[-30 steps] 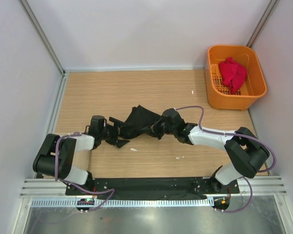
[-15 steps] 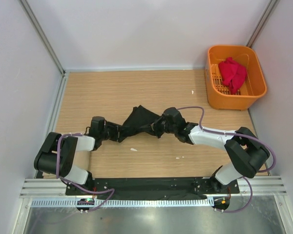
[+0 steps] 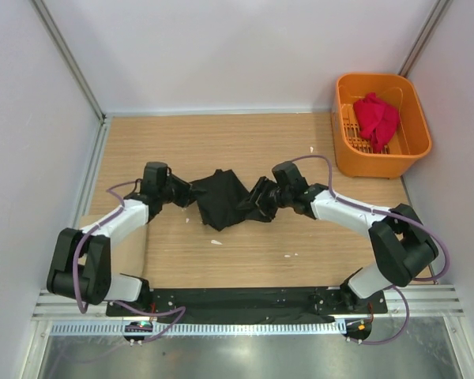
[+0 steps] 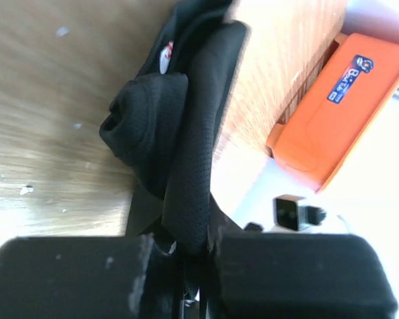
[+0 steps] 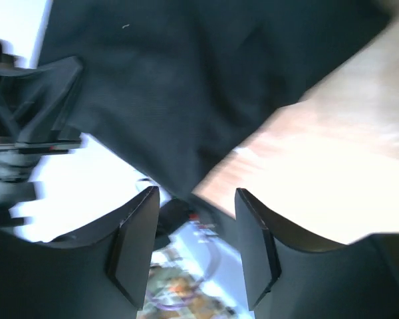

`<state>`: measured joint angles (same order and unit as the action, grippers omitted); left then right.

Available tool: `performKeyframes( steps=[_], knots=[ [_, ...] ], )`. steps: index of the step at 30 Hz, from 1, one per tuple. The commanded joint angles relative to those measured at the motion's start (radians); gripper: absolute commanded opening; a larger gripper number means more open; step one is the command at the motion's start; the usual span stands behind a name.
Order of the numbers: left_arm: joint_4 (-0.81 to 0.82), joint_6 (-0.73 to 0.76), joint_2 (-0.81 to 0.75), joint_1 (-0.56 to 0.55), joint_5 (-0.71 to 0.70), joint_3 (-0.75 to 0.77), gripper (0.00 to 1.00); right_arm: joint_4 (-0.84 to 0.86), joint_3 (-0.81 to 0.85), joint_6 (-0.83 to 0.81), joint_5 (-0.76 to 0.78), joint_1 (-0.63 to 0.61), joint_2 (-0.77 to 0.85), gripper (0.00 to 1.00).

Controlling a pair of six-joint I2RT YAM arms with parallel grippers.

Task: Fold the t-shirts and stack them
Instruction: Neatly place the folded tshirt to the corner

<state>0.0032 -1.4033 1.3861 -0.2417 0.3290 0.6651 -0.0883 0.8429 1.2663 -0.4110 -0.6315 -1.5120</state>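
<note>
My left gripper is going to release the black t-shirt, which hangs folded from its fingers, on the beige square at the table's near corner [image 3: 118, 241].
The black t-shirt [image 3: 221, 201] hangs folded from my left gripper over the wooden table between my two arms. My left gripper [image 3: 183, 194] is shut on its left end. In the left wrist view a fold of the black t-shirt [image 4: 193, 133] runs down into the closed left gripper [image 4: 193, 251]. My right gripper [image 3: 261, 202] is at the shirt's right side. In the right wrist view the right gripper [image 5: 196, 236] stands open, and the black t-shirt [image 5: 186, 86] ends just past its fingertips, with nothing between the pads. The red t-shirt [image 3: 377, 118] lies crumpled in the basket.
An orange slotted basket [image 3: 363, 164] stands at the back right corner, also visible as the basket [image 4: 339, 113] in the left wrist view. White walls enclose the table on three sides. A metal rail [image 3: 245, 300] runs along the near edge. Small white scraps [image 3: 216, 242] lie on the wood.
My left gripper has shut on the black shirt's left end and moved away from the front edge. My right gripper has opened and let go of the shirt, which has shifted back.
</note>
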Motion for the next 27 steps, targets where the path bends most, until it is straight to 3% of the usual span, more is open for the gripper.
performKeyframes(
  steps=[1,6,10,22,27],
  knots=[
    [-0.285,0.215,-0.041,0.005,-0.094,0.099,0.00,-0.255,0.116,-0.353,-0.016,0.042,0.019,0.56],
    [-0.596,0.335,-0.018,0.007,-0.208,0.266,0.00,-0.335,0.128,-0.479,-0.020,0.078,0.029,0.57],
    [-0.718,0.395,-0.065,0.028,-0.323,0.323,0.00,-0.301,0.107,-0.489,-0.051,0.087,0.021,0.57],
    [-0.959,0.642,-0.065,0.237,-0.468,0.459,0.00,-0.312,0.113,-0.532,-0.132,0.118,-0.039,0.57],
    [-0.979,0.713,-0.067,0.390,-0.482,0.487,0.00,-0.343,0.124,-0.565,-0.135,0.121,-0.050,0.57]
  ],
)
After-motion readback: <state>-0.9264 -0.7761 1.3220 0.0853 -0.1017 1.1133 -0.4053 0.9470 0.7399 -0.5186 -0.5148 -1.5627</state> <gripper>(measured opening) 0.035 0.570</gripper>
